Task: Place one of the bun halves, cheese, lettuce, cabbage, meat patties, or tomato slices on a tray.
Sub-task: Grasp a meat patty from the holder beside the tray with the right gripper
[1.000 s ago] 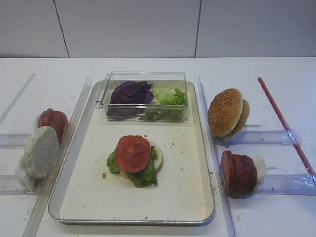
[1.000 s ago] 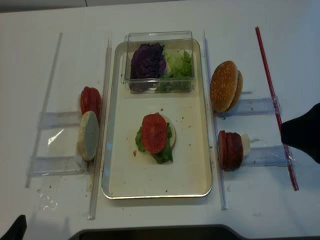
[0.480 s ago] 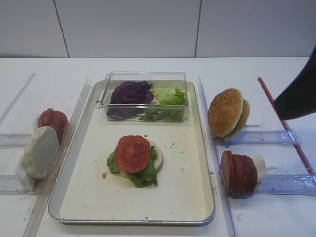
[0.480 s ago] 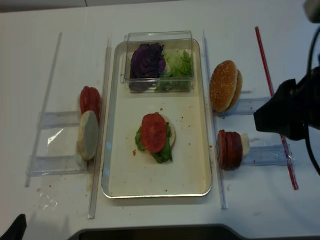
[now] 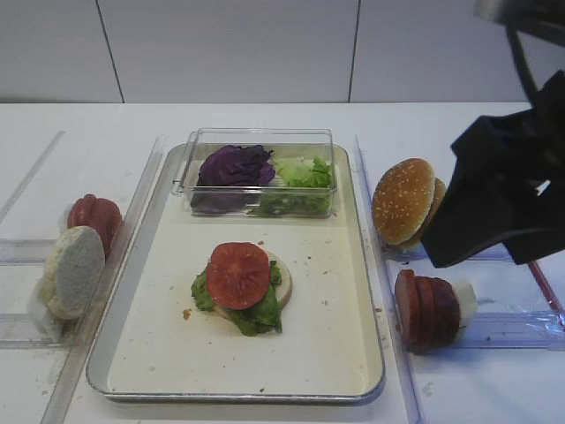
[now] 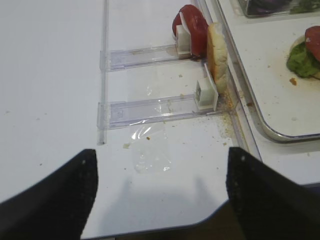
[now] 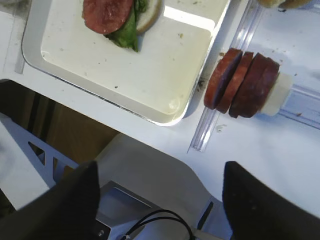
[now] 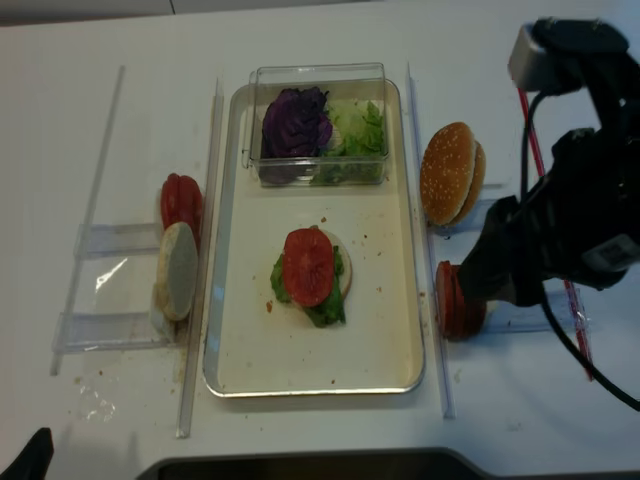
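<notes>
The top edge of the meat patty [image 8: 445, 292] [image 7: 221, 86] closest to the tray is the next place my right gripper needs to go to and close on.
On the tray [image 5: 327, 327] lies a stack: a pale bun half, lettuce [image 5: 256, 316] and a tomato slice [image 5: 238, 274] on top. Meat patties [image 5: 425, 311] stand on edge in the right rack, with sesame bun halves [image 5: 403, 201] behind them. My right gripper [image 7: 160, 200] hangs open and empty above the patties [image 7: 242, 82], its arm [image 8: 560, 240] covering part of that rack. More tomato slices [image 5: 94, 216] and a pale bun half [image 5: 72, 270] stand on the left. My left gripper [image 6: 160, 200] is open over the table's front left. Cabbage [image 5: 235, 165] sits in a clear box. Cheese is out of view.
The clear plastic box [image 5: 260, 172] with cabbage and more lettuce [image 5: 305, 172] stands at the tray's far end. Clear acrylic racks and rails [image 6: 150, 107] flank the tray on both sides. A red rod [image 5: 485, 177] lies at the far right. Crumbs dot the tray.
My right arm has come in from the right edge and moved left, now hanging over the patty rack. The food and the left arm have not moved.
</notes>
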Action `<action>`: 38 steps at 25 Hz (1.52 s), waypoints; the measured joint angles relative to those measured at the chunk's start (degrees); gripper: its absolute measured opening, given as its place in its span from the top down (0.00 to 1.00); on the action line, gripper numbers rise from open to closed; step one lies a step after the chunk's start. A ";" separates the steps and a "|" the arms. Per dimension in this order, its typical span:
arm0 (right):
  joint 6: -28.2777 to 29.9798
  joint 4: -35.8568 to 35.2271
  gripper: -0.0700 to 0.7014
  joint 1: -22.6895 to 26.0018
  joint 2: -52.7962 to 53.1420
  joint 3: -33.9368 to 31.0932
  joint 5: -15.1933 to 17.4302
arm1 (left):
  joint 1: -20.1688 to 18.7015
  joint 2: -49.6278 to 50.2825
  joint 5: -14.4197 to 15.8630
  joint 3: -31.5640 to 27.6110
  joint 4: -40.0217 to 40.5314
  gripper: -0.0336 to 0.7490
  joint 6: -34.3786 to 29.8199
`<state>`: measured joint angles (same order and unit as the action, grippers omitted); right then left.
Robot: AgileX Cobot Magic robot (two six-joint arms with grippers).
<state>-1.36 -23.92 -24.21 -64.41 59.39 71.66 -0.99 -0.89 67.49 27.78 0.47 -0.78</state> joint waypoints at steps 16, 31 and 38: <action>-10.08 0.39 0.31 -1.25 -7.60 0.00 -0.54 | 0.00 0.00 0.00 0.00 0.75 0.33 2.02; -10.49 7.35 0.38 -5.49 -16.28 5.91 -0.90 | 0.00 0.00 0.00 0.00 1.90 0.33 3.26; -12.62 11.34 0.38 -5.72 -20.14 6.89 -1.12 | 0.00 0.00 0.00 0.00 1.99 0.33 3.33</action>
<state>-13.98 -12.59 -29.92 -84.55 66.28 70.54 -0.99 -0.89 67.49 27.78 2.46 2.55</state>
